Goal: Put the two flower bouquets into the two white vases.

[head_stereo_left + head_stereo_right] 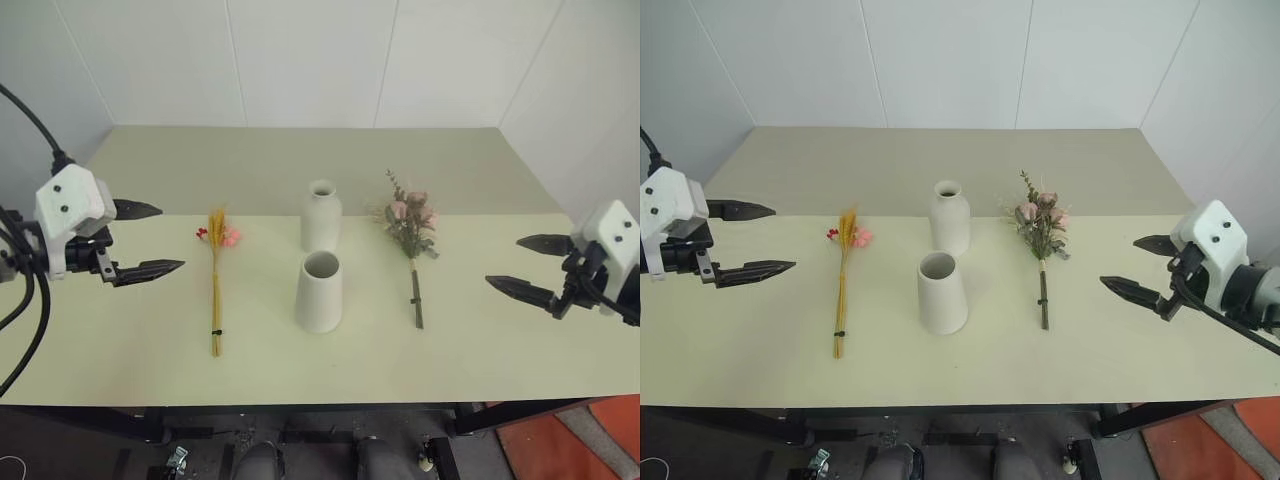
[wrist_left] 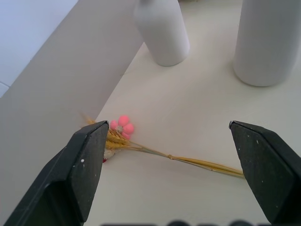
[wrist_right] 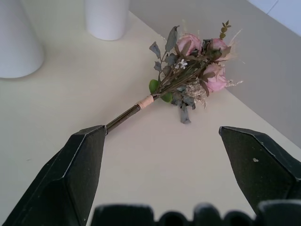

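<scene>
Next, my right gripper grips the tan wrap (image 1: 412, 264) (image 3: 145, 101) around the stem of the pink bouquet, just under its leaves.
Two white vases stand mid-table: a bottle-shaped vase (image 1: 321, 216) behind a cone-shaped, wide-mouthed vase (image 1: 320, 292). To their left lies the slim wheat bouquet (image 1: 215, 278) with small red and pink blooms, flat on the table (image 1: 480, 350). To their right lies the bushier pink bouquet (image 1: 410, 236), its dark stem toward the front. My left gripper (image 1: 147, 240) hovers open at the far left, apart from the wheat bouquet (image 2: 141, 146). Far right, my right gripper (image 1: 530, 267) is open too, facing the pink bouquet (image 3: 188, 70). Both hold nothing.
White walls close off the table's back and sides. A seam line runs across the table behind the bottle vase. Orange floor (image 1: 590, 440) shows beyond the front right corner. Black cables (image 1: 20, 300) hang by my left arm.
</scene>
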Robot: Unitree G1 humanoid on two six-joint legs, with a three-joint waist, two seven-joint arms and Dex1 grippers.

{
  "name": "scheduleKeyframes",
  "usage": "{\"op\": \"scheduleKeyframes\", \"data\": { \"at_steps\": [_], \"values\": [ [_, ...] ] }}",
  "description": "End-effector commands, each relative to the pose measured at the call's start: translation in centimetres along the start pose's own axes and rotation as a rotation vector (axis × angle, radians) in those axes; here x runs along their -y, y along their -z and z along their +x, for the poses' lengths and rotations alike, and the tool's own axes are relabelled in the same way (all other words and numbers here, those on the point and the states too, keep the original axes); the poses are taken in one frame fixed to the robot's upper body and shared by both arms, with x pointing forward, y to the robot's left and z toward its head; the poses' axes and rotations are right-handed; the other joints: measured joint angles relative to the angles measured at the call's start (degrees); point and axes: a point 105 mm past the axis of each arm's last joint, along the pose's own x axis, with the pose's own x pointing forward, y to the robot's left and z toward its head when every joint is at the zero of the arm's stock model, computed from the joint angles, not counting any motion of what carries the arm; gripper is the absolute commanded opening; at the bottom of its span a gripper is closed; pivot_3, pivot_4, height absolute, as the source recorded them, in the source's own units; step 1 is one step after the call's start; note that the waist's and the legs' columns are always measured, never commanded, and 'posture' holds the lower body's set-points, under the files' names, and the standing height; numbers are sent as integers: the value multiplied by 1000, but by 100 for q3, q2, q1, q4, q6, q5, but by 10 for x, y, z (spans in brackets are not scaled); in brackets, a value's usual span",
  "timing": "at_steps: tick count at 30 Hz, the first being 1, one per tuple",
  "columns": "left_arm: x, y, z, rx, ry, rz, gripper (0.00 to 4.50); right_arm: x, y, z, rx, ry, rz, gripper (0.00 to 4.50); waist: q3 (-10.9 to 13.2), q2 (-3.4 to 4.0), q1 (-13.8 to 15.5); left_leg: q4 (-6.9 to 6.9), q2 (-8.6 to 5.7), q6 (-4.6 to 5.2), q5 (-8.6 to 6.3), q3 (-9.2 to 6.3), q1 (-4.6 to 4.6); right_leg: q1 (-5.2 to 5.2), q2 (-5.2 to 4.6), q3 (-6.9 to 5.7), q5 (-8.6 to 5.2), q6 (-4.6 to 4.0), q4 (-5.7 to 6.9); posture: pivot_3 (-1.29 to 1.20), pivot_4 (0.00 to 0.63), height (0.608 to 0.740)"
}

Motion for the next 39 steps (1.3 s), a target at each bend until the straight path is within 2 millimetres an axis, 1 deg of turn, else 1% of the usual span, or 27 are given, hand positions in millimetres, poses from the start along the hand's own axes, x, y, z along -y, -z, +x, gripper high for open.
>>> {"op": "scheduleKeyframes", "data": {
  "at_steps": [1, 4, 9, 11, 13, 15, 17, 19, 20, 22, 24, 26, 30, 35, 39],
  "values": [
    [-3, -11, -8, 29, -44, 46, 4483, 9, -13, -4, 17, 33, -60, 4500, 0, 0, -3, 0, 0, 0, 0, 0, 0, 0, 0, 0, 0, 0, 0, 0, 150, 740],
    [-2, -10, -8, 30, -46, 44, 4483, 12, -14, -2, 19, 47, -47, 4500, 0, 0, -13, 0, 1, 0, 0, 0, 0, -1, 0, 0, 0, 0, 0, 0, 150, 740],
    [-4, -9, -10, 30, -57, 41, 4483, 27, -18, 1, 0, 120, 0, 4500, 0, 0, -11, 0, 0, 0, 0, 0, 1, 0, 0, 0, 0, 0, 0, 0, 150, 740],
    [-4, -9, -8, 31, -56, 43, 4483, 31, -18, 5, -82, 152, -14, 4500, 1, 3, -13, 0, 0, 0, 0, 1, 0, -3, -1, 1, 0, -1, 1, 0, 150, 740],
    [-3, -11, -6, 40, -49, 47, 4483, 28, -20, 12, -124, 131, -72, 4500, 1, 3, -21, 0, 0, 0, 0, 1, -1, -5, -1, 1, 0, -1, 1, 0, 150, 740],
    [-1, -12, -2, 49, -39, 51, 4483, 22, -21, 27, -174, 61, -21, 4500, 1, 3, -52, -1, 3, 0, 0, 1, 1, -4, 1, 0, -1, -2, 0, 0, 150, 740],
    [-1, -13, 1, 58, -33, 55, 4483, 29, -21, 44, -217, 89, 97, 4500, 2, 2, -106, 0, 2, 0, 0, 3, 0, -5, 0, 2, 0, -3, 1, 0, 150, 740],
    [0, -21, 2, 131, -30, 37, 4483, 31, -23, 62, -256, 99, 193, 4500, 1, 2, -154, 2, 2, 0, 0, 2, 2, -2, 0, 3, 1, -4, 1, 0, 150, 740],
    [0, -25, 2, 165, -26, 28, 4483, 30, -26, 67, -260, 76, 235, 4500, 1, 2, -155, 2, 1, 0, 0, 1, -3, -7, 0, 4, 3, -6, 1, 0, 150, 740],
    [3, -31, 1, 214, -4, 21, 4483, 34, -30, 76, -266, 67, 343, 4500, 1, 2, -154, 1, 2, 0, 0, -2, -8, -12, 2, 0, 2, -6, 2, 0, 150, 740],
    [7, -33, -1, 234, 26, 15, 4483, 36, -33, 87, -288, 44, 391, 4500, 2, 2, -149, 1, 1, 0, 0, -2, -30, -32, 0, 0, 3, -6, 2, 0, 150, 740],
    [10, -31, -2, 230, 42, 9, 4483, 38, -32, 95, -324, 39, 389, 4500, 2, 2, -136, 0, 0, 0, 0, -3, -41, -41, -2, -1, 3, -6, -2, 0, 150, 740],
    [12, -20, -4, 178, 44, 0, 4483, 40, -28, 117, -388, 25, 383, 4500, 2, 2, -141, -1, -1, 2, -1, -1, -52, -52, -4, -2, 3, -5, -5, 0, 150, 740],
    [13, -15, -4, 165, 25, -1, 4483, 31, -20, 138, -460, -29, 375, 4500, 2, 3, -153, -1, -1, 2, -1, 0, -53, -61, -2, -1, 3, -6, 4, 0, 150, 740],
    [19, -7, -2, 133, 26, -10, 4483, 21, -21, 155, -479, -70, 401, 4500, 2, 4, -170, -2, -1, 2, -1, 0, -58, -68, -2, 0, 4, -7, 4, 0, 150, 740]
  ]
}}
